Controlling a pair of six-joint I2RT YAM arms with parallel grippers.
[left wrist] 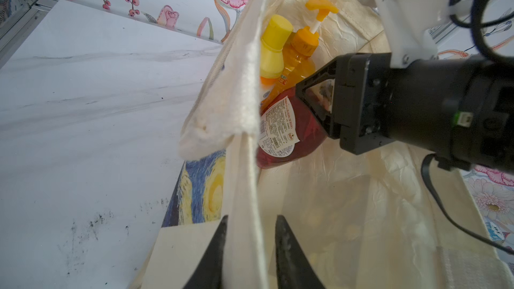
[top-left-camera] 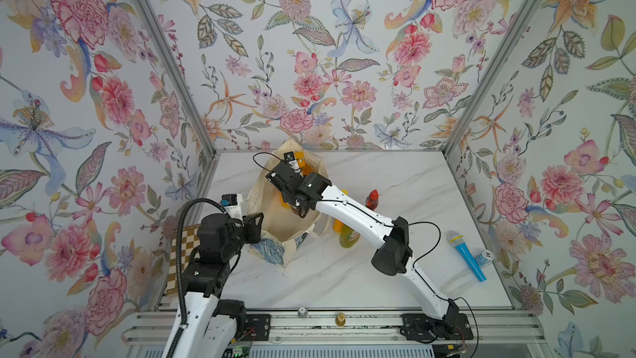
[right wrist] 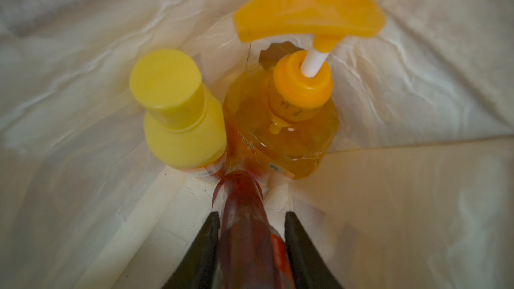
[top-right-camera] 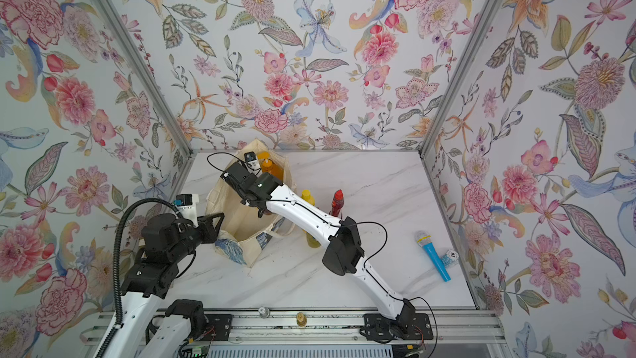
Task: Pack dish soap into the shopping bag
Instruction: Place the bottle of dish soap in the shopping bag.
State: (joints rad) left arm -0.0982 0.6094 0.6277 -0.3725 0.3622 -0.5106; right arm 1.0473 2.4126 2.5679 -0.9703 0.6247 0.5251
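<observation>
The robot's right gripper will set the dark-red dish soap bottle down on the bottom of the bag against the amber pump bottle [top-left-camera: 298,214] [right wrist: 239,183] and yellow-capped bottle.
The shopping bag [top-left-camera: 272,225] stands open at the table's left, its blue print low on the side [left wrist: 200,190]. Inside it stand the amber pump bottle [right wrist: 292,123] and an orange bottle with a yellow cap [right wrist: 178,118]. My right gripper [right wrist: 251,214] reaches down into the bag, shut on a dark-red dish soap bottle [left wrist: 281,134] held beside those two. My left gripper [left wrist: 251,218] straddles the bag's near rim [left wrist: 242,107], jaws narrowly open with the cloth between them. On the table right of the bag stand a red-capped bottle [top-left-camera: 372,199], an orange one [top-right-camera: 307,197] and a green one [top-left-camera: 347,237].
A blue toy microphone [top-left-camera: 468,256] and a small white-and-blue roll [top-left-camera: 484,258] lie at the table's right. A checkered board [top-left-camera: 182,253] leans at the left edge behind my left arm. Flowered walls close in three sides.
</observation>
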